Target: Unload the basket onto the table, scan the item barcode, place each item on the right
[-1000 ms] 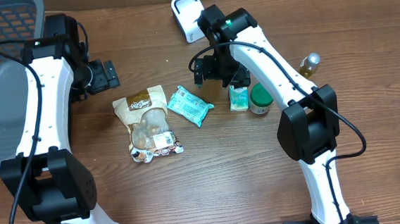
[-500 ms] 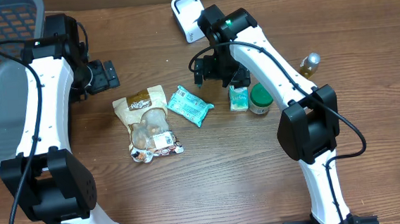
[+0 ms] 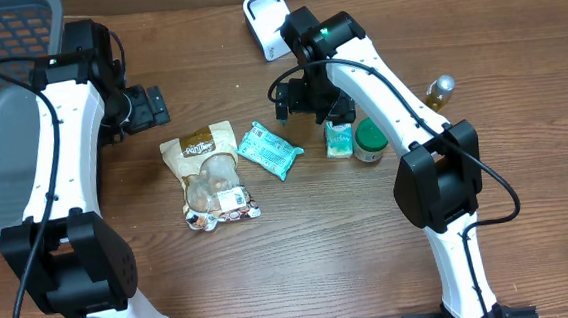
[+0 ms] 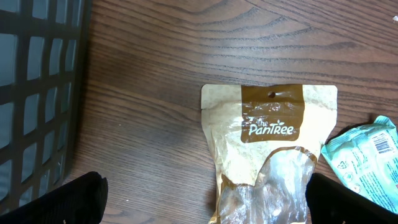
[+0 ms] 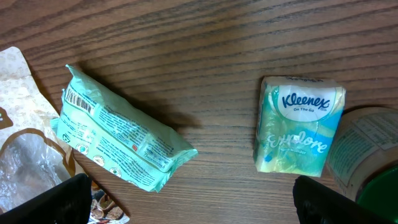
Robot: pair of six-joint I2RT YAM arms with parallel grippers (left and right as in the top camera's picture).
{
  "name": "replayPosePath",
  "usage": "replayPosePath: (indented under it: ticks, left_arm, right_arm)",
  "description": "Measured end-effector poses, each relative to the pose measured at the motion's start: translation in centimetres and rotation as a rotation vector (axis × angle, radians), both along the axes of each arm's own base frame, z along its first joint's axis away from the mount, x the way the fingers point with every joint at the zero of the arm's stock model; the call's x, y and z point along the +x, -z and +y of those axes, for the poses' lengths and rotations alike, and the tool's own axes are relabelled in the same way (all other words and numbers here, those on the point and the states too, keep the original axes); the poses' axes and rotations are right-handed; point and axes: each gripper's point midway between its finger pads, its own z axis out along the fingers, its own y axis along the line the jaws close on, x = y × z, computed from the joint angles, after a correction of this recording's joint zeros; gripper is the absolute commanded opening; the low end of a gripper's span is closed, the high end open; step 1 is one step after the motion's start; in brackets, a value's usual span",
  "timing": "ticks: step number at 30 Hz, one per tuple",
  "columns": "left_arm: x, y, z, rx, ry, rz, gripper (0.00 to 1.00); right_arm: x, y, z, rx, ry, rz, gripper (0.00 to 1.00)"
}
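My right gripper needs to close on the end of the teal packet (image 3: 290,163) (image 5: 172,163) nearest the Kleenex pack. That will leave the barcode uncovered.
A white barcode scanner (image 3: 266,22) stands at the back of the table. A teal packet (image 3: 269,150) lies flat mid-table, its barcode (image 5: 81,102) printed near one end and facing up. My right gripper (image 3: 305,99) hovers open just behind it, between the packet (image 5: 118,140) and a small Kleenex pack (image 5: 298,124), holding nothing. My left gripper (image 3: 145,107) hangs open over the top edge of a tan snack pouch (image 4: 273,143), its dark fingertips (image 4: 68,202) spread wide and empty.
A green-lidded jar (image 3: 369,140) stands right of the Kleenex pack (image 3: 339,138). A small bottle (image 3: 440,91) sits further right. A dark mesh basket (image 3: 9,98) fills the far left, close beside my left arm. The pouch (image 3: 210,174) lies left of the teal packet.
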Motion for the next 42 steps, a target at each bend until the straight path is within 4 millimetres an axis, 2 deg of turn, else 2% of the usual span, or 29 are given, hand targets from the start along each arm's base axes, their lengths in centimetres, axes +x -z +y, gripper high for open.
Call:
replayPosePath:
  ticks: [16,21,25,26,27,29,30,35,39,42]
  left_arm:
    - [0.0,0.0,0.0,0.0,0.0,0.0,1.0]
    - [0.0,0.0,0.0,0.0,0.0,0.0,0.99]
    - [-0.1,0.0,-0.6,-0.033,0.006,0.005,0.98]
    - [-0.2,0.0,-1.0,-0.054,0.01,0.007,0.8]
    - [-0.1,0.0,-1.2,-0.069,0.013,0.002,0.56]
    - [0.3,-0.1,-2.1,-0.12,0.032,-0.019,0.15]
    - [0.4,-0.2,-2.7,-0.151,0.05,-0.025,0.04]
    - [0.9,-0.7,-5.6,-0.246,0.151,-0.055,0.04]
    - [2.4,-1.3,-9.2,-0.262,0.287,-0.13,0.04]
    - [2.7,-1.5,-11.8,-0.269,0.364,-0.157,0.04]
  right_arm:
    - [0.0,0.0,0.0,0.001,0.001,-0.001,1.0]
    - [1.7,-0.2,0.9,0.035,0.0,-0.068,1.0]
    - [1.7,-0.2,1.1,0.049,-0.001,-0.07,0.99]
    - [1.6,-0.2,1.1,0.051,-0.002,-0.064,0.87]
    - [1.5,-0.2,1.2,0.054,-0.002,-0.06,0.68]
    - [1.2,-0.2,1.3,0.063,-0.004,-0.046,0.52]
    - [0.8,-0.3,1.4,0.071,0.0,-0.027,0.52]
    - [-0.8,0.3,2.1,0.11,0.001,0.051,0.52]
    - [-3.2,3.0,2.8,0.091,0.006,0.131,0.58]
    - [-5.0,4.7,3.5,0.073,0.008,0.175,0.59]
